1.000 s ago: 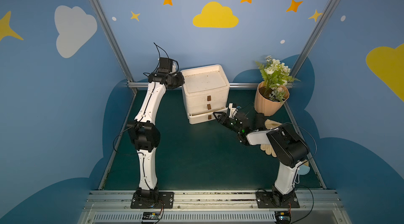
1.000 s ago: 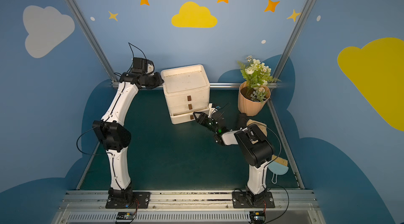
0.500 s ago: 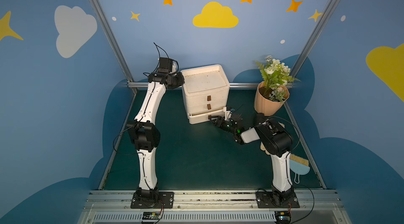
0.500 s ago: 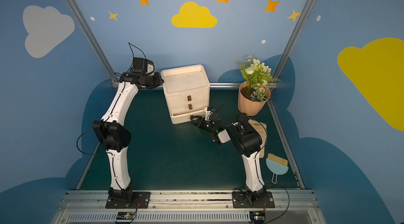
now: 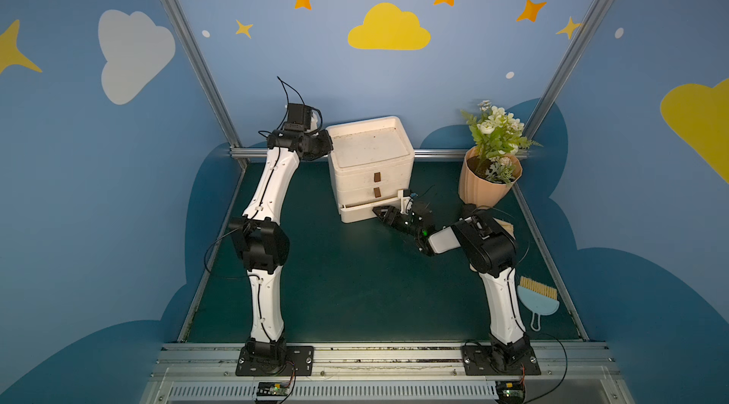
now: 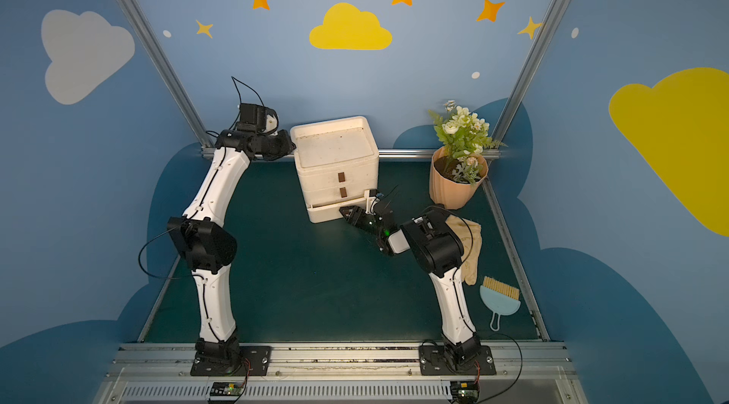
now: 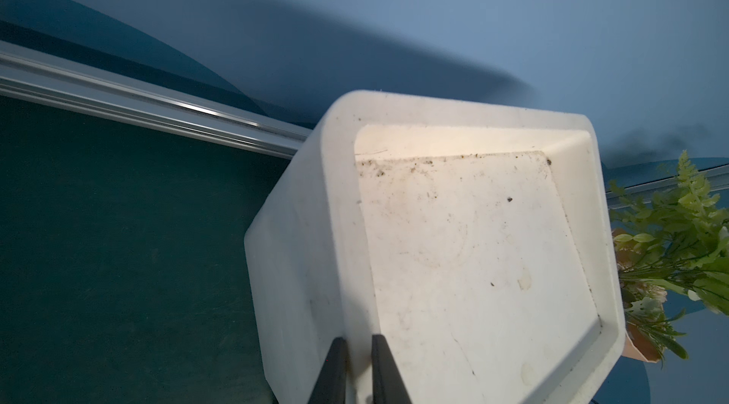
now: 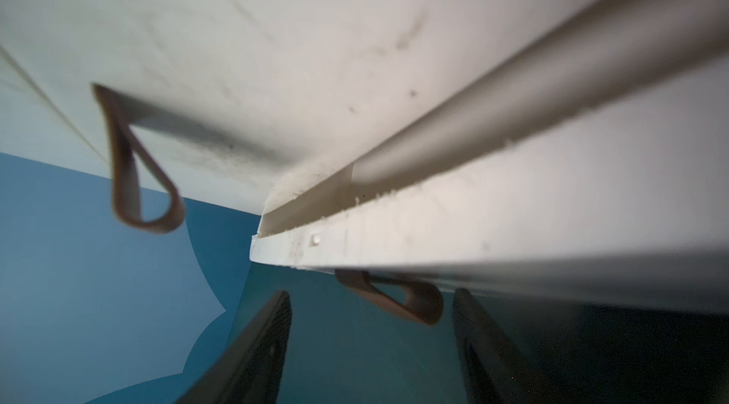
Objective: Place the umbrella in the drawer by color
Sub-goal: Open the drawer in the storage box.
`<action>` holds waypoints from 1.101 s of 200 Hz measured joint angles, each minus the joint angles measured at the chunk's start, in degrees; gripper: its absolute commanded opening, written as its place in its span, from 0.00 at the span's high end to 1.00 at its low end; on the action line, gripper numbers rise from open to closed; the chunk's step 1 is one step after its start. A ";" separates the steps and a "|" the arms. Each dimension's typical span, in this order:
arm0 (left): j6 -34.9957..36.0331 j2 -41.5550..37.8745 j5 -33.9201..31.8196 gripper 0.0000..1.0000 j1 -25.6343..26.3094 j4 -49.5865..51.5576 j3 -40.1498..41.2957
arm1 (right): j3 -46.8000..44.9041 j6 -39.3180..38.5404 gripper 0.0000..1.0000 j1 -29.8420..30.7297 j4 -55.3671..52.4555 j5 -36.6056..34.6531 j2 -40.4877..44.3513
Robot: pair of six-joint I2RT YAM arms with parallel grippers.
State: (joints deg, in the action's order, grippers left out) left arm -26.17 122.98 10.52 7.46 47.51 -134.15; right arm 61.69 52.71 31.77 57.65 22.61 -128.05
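Note:
My right gripper needs to move in and pinch that handle (image 8: 425, 304) before pulling, because the bottom drawer is barely open and its loop handle hangs loose between that gripper's fingers.
No umbrella shows in any view. The white three-drawer cabinet (image 5: 371, 169) (image 6: 335, 169) stands at the back of the green mat. Its bottom drawer (image 5: 357, 214) (image 6: 325, 213) is pulled out a little. My left gripper (image 5: 325, 145) (image 6: 292, 145) (image 7: 358, 339) is shut on the raised rim of the cabinet's top, at its left edge. My right gripper (image 5: 380, 210) (image 6: 347, 210) (image 8: 371, 294) is open, low at the bottom drawer's front. That drawer's brown loop handle (image 8: 410, 305) hangs between the fingertips, untouched. The middle drawer's loop (image 8: 126, 169) hangs above.
A potted plant (image 5: 487, 185) (image 6: 457, 185) stands at the back right. A beige glove (image 6: 469, 248) lies behind my right arm's elbow. A light blue hand brush (image 5: 537, 299) (image 6: 500, 299) lies near the right rail. Metal rails edge the mat.
My right arm folded its elbow inward, which uncovered the brush. Its gripper came down to the bottom drawer's handle. The left arm has not moved.

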 measured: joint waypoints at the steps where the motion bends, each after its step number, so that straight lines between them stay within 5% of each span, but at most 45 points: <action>1: 0.00 0.00 0.00 0.85 0.00 0.00 0.00 | 0.07 0.00 0.36 0.00 0.00 0.02 -0.02; 126: 0.00 0.02 -0.02 0.85 0.00 0.09 -0.11 | 0.50 0.13 0.61 0.94 0.92 0.57 -1.25; 220: 0.02 0.02 -0.02 0.85 0.00 0.09 -0.11 | -3.17 -0.04 0.53 0.55 5.22 0.04 0.00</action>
State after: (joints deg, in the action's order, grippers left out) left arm -26.15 123.00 10.50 7.46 47.59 -134.26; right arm 58.52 52.66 32.32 62.87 22.65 -128.05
